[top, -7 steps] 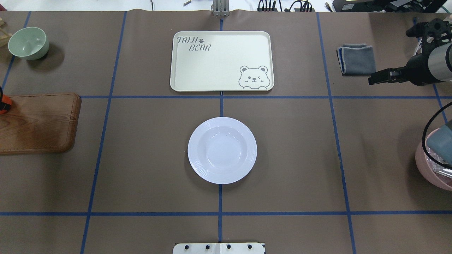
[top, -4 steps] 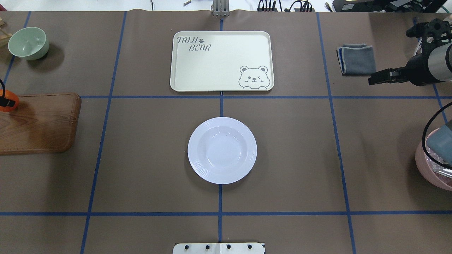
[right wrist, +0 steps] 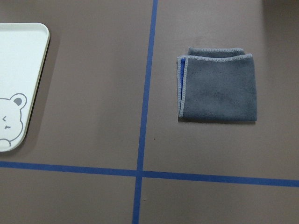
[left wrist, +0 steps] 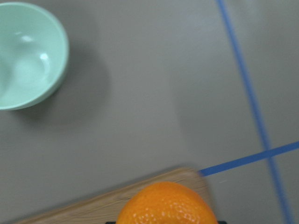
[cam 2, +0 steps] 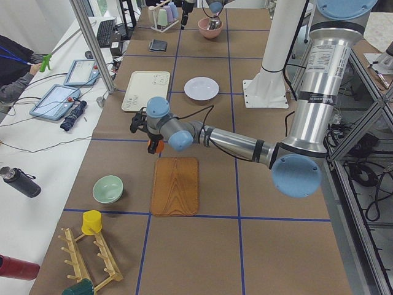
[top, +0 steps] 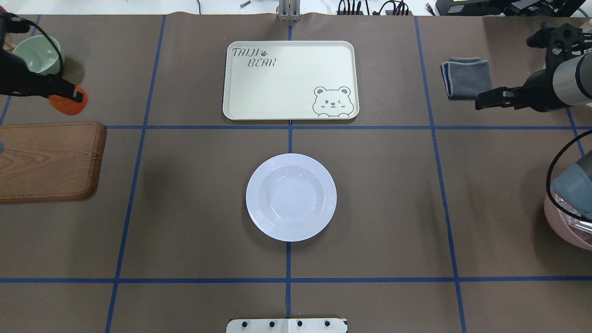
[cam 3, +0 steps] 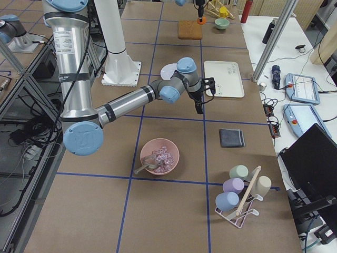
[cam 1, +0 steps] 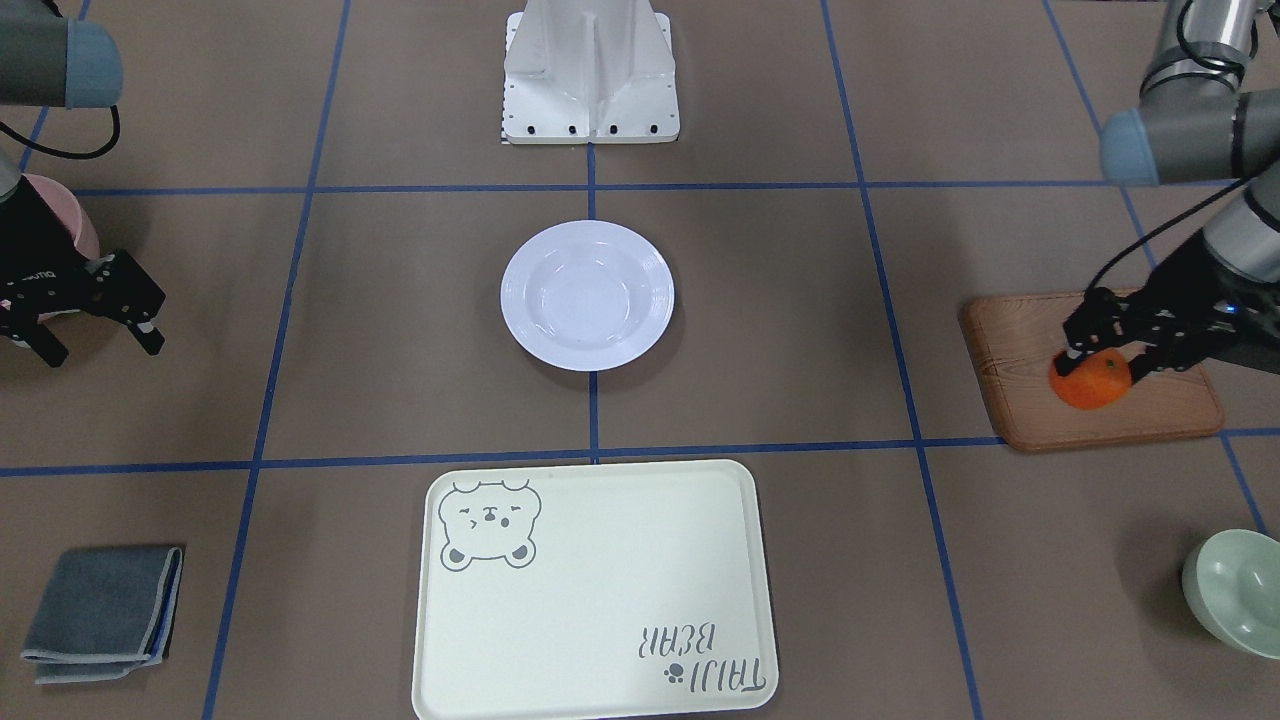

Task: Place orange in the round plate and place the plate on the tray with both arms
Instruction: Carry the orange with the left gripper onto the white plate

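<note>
Next, the left gripper releases the orange in the middle hollow of the white round plate [cam 1: 596, 305].
My left gripper [top: 69, 95] is shut on the orange [top: 68, 104], small and bright, held in the air over the wooden board [cam 1: 1010, 350]. From the front, the black fingers clasp the top of the orange [cam 1: 1090, 381], and the left wrist view shows the orange [left wrist: 166, 205] at its bottom edge. The white round plate [top: 291, 197] sits empty at the table's middle. Beyond it lies the cream bear tray [top: 286, 83], also empty. At the right side my right gripper [top: 481, 101] hovers open near the grey cloth, with nothing in it.
A pale green bowl [top: 34, 53] stands far left, partly behind my left arm. A folded grey cloth [top: 467, 76] lies far right. A pink bowl [cam 3: 159, 157] sits at the right edge under my right arm. The robot base [cam 1: 590, 80] is on the near side.
My left gripper has come in from the left edge with the orange, rising over the board toward the table's middle. My right gripper has shifted slightly toward the centre.
</note>
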Controlling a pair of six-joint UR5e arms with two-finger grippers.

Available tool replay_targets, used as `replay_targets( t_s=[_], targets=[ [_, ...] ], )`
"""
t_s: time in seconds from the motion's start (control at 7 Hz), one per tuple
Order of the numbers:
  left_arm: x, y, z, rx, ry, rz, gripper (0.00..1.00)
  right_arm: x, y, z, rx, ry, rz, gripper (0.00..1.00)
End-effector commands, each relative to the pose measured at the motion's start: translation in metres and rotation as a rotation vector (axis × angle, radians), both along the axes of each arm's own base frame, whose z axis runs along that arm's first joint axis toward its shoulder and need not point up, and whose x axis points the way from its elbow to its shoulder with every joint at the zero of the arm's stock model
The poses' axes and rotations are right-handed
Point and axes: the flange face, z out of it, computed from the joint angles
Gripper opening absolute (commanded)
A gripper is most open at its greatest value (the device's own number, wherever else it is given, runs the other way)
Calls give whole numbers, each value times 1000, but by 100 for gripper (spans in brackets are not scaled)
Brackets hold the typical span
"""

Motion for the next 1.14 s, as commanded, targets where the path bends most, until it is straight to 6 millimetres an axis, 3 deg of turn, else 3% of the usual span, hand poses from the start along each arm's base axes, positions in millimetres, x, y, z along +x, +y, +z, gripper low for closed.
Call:
replay_targets(
  t_s=[0.0,0.29,0.57,0.71,0.86,1.0],
  targets=[
    [109,19,-136,-111,5,-52,0,-15,0,-19,-103,-81,84,99],
    [223,62,-231,-198,-62,-83,0,-21,2,-27,-190,-137,150,97],
    [315,93,-281,-238,-65,-143,0,-22,4,-30,-223,-157,178,98],
    [375,117,-291,-236,-106,-165,0,-23,4,-30,-223,-157,177,99],
    [407,137,-285,-231,-137,-164,0,-23,4,-30,-223,-157,177,99],
    [420,147,-276,-231,-157,-151,0,-23,4,-31,-222,-158,177,100]
  ],
)
